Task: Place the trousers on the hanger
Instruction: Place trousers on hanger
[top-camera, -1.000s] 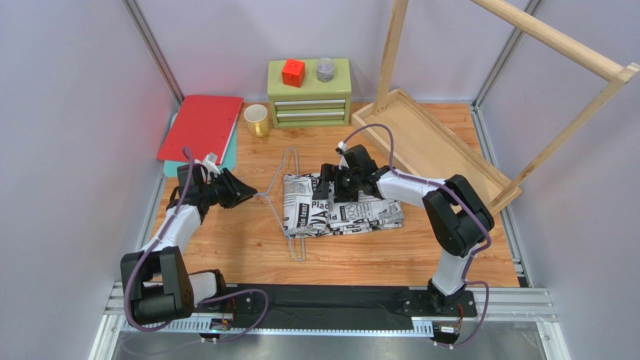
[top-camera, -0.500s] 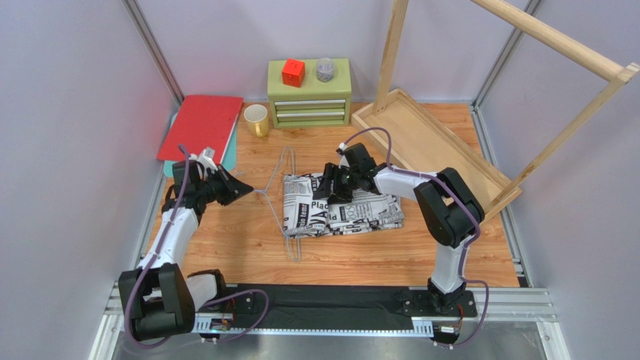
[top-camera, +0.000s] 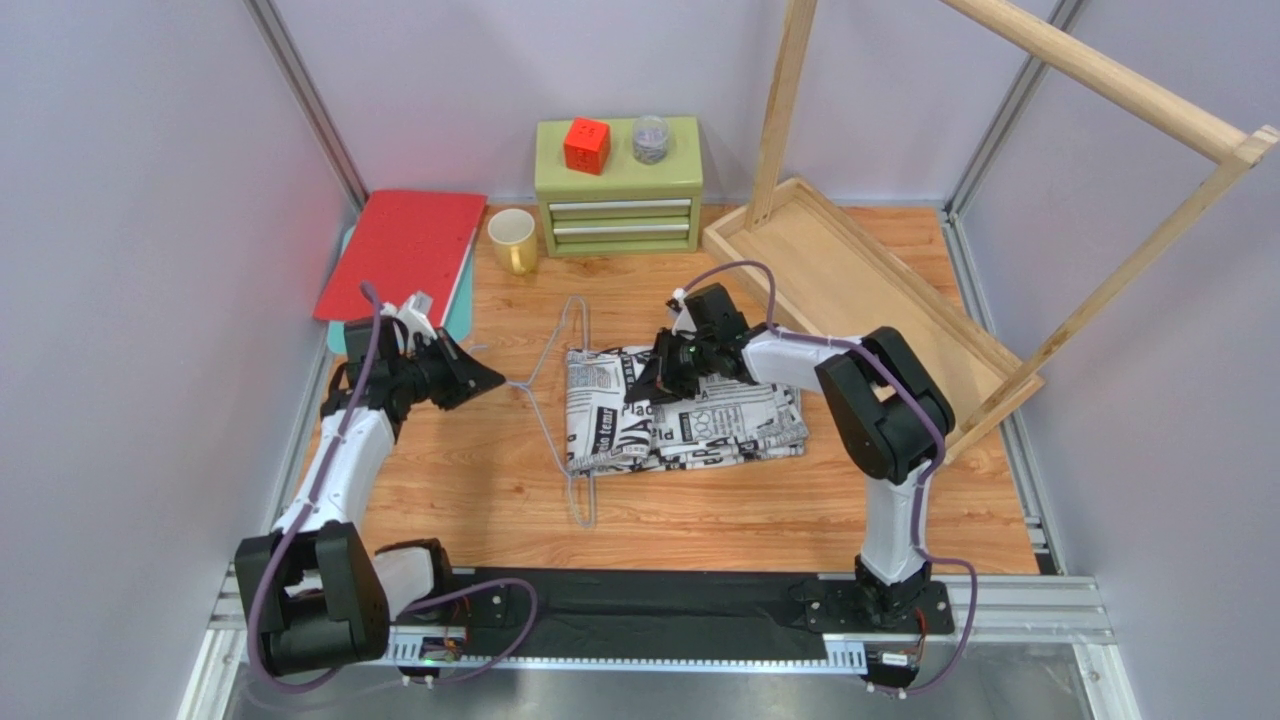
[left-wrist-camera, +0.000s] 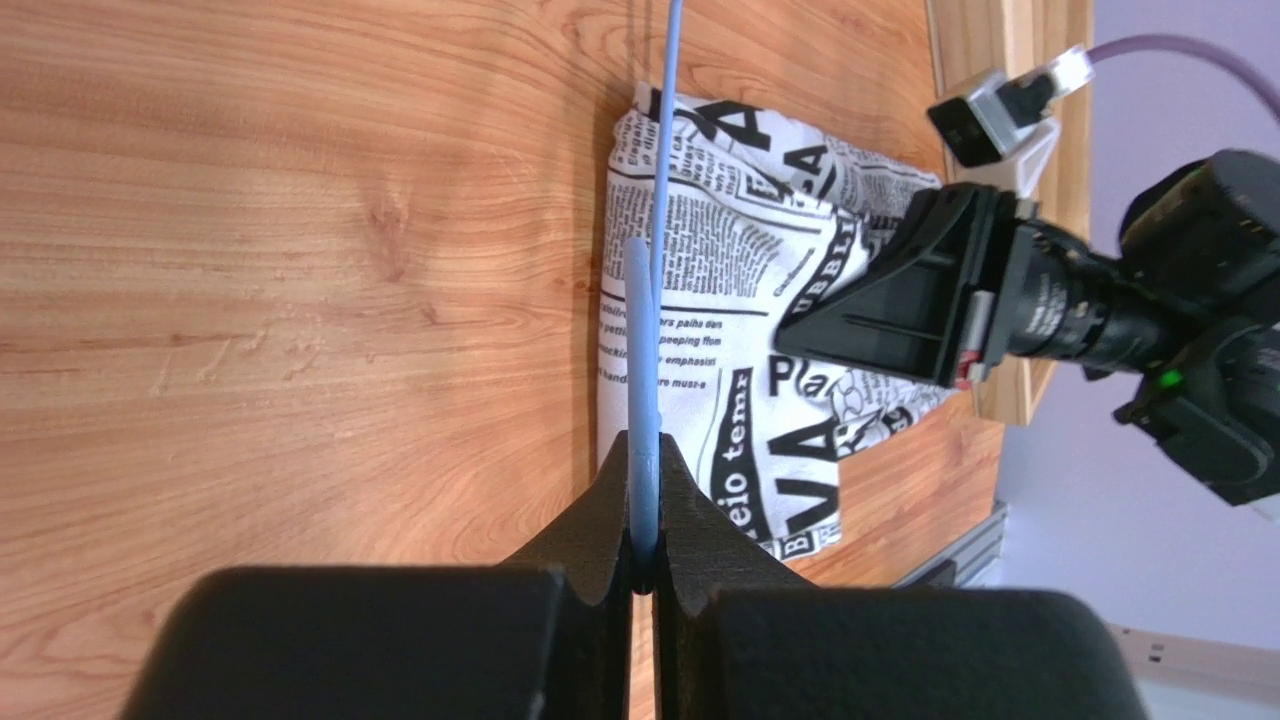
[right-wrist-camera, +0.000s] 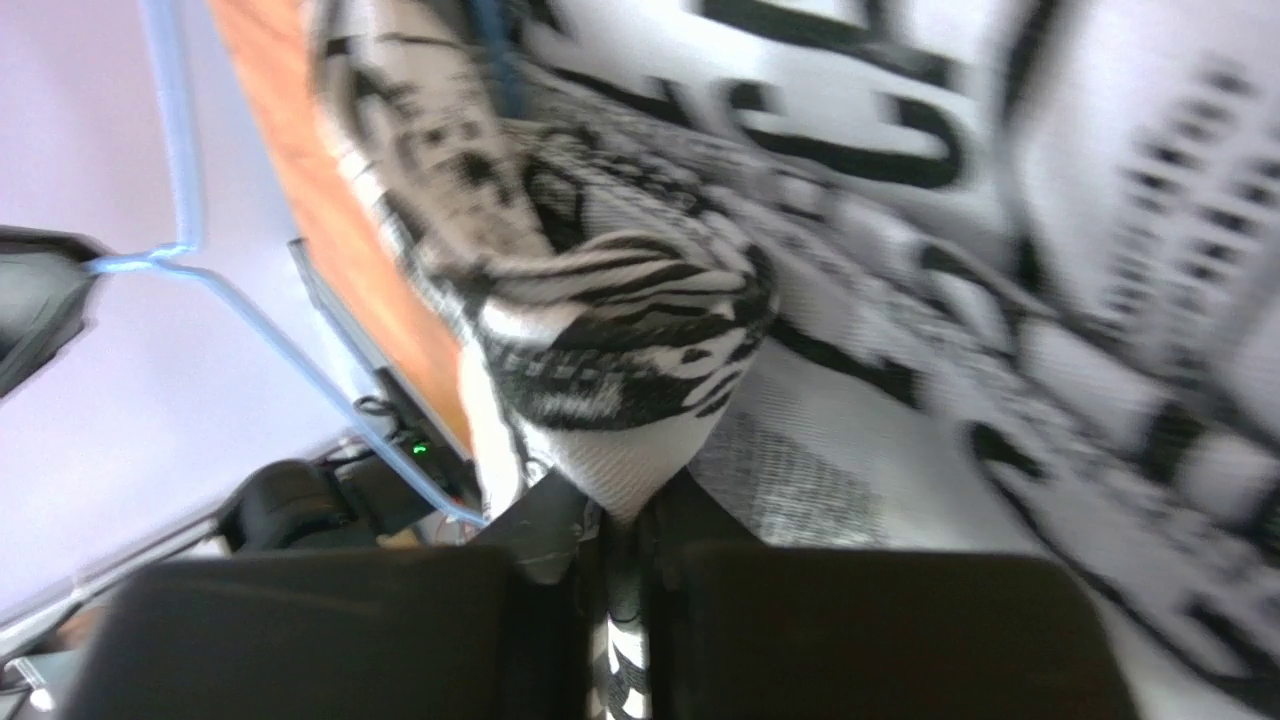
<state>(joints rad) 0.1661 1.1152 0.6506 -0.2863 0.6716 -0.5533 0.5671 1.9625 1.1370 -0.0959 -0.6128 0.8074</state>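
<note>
Next, my right gripper releases the bunched fold of the trousers over the end of the cloth (top-camera: 754, 386) nearest the wooden rack.
The trousers (top-camera: 684, 413), white with black newspaper print, lie folded on the wooden table. The pale blue wire hanger (top-camera: 568, 405) runs through their fold, its hook pointing left. My left gripper (top-camera: 489, 375) is shut on the hanger's wire; in the left wrist view the blue wire (left-wrist-camera: 649, 345) runs straight out from between the closed jaws of the gripper (left-wrist-camera: 643, 518) toward the trousers (left-wrist-camera: 706, 300). My right gripper (top-camera: 661, 372) sits on the cloth's far left part. In the right wrist view this gripper (right-wrist-camera: 624, 525) is shut on a bunched fold of the trousers (right-wrist-camera: 616, 375), with the hanger (right-wrist-camera: 256, 315) beyond.
A green drawer box (top-camera: 619, 188) with a red cube (top-camera: 586, 146) stands at the back. A yellow mug (top-camera: 513, 239) and a red folder (top-camera: 403, 252) lie back left. The big wooden rack frame (top-camera: 857, 285) fills the back right.
Both grippers have closed: the left on the hanger's wire, the right on a fold of the trousers. The hanger has shifted slightly to the left.
</note>
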